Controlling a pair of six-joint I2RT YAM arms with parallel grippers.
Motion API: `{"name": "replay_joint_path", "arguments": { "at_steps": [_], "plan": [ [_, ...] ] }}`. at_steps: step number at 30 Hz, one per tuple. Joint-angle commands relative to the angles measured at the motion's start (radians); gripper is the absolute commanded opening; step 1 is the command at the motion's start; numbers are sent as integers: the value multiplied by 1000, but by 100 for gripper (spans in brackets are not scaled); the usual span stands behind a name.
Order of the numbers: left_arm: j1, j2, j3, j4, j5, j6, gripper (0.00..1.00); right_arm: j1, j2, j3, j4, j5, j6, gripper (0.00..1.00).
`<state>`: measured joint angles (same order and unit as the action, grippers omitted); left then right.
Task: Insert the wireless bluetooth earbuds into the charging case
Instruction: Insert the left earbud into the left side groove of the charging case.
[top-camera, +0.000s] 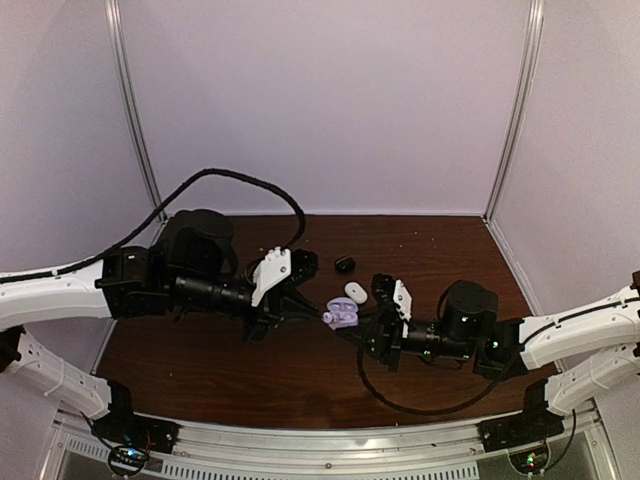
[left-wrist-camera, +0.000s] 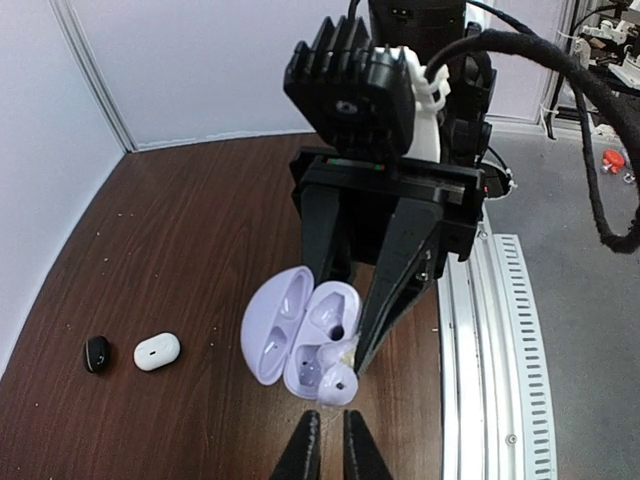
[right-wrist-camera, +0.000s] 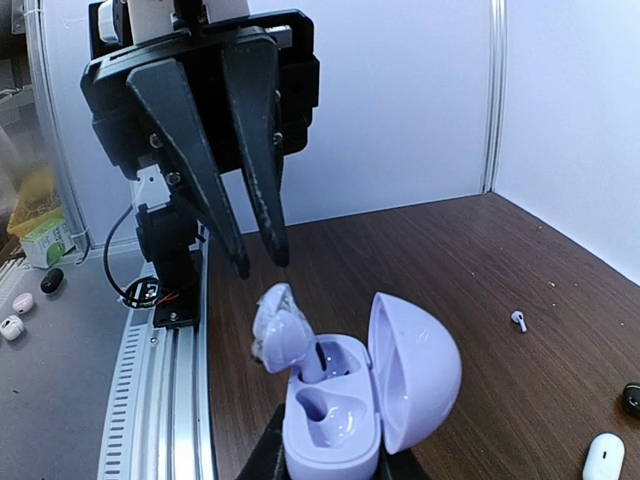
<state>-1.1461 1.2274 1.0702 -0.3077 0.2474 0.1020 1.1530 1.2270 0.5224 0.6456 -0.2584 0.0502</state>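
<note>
The lavender earbud leans over the case's rim, so next my left gripper takes the earbud's head (right-wrist-camera: 284, 336) and turns it toward the case's lid before pushing it in.
The lavender charging case (left-wrist-camera: 275, 335) is held open well above the table, with my right gripper (left-wrist-camera: 345, 325) shut on its base. A pale lavender earbud (left-wrist-camera: 345, 385) sticks up tilted out of one slot, half in; the other slot is empty. In the right wrist view the same earbud (right-wrist-camera: 285, 335) leans over the rim of the case (right-wrist-camera: 420, 370). My left gripper (right-wrist-camera: 262, 264) hovers just above that earbud without touching it. Its fingers are drawn together to a narrow slit with nothing between them. From above, the case (top-camera: 341, 314) sits between both grippers.
A white pebble-shaped piece (left-wrist-camera: 157, 351) and a small black one (left-wrist-camera: 97, 353) lie on the brown table beyond the case. A tiny white earbud with a stem (right-wrist-camera: 518, 320) lies farther left. The metal rail (left-wrist-camera: 490, 340) runs along the table's near edge.
</note>
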Motion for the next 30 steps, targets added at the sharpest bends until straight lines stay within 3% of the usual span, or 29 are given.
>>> {"name": "replay_joint_path", "arguments": {
  "at_steps": [1,6,23,26,30],
  "plan": [
    [2,35,18,66,53,-17,8,-7,1,-3,35,20,22,0],
    [2,62,28,72,60,-22,7,-7,5,1,34,5,19,0],
    [11,132,68,22,-104,-96,5,-7,6,6,15,-32,0,0],
    [18,99,38,49,-125,-99,8,-7,-6,-7,22,8,14,0],
    [22,19,-31,126,-155,-138,24,-9,-15,-9,24,84,42,0]
  ]
}}
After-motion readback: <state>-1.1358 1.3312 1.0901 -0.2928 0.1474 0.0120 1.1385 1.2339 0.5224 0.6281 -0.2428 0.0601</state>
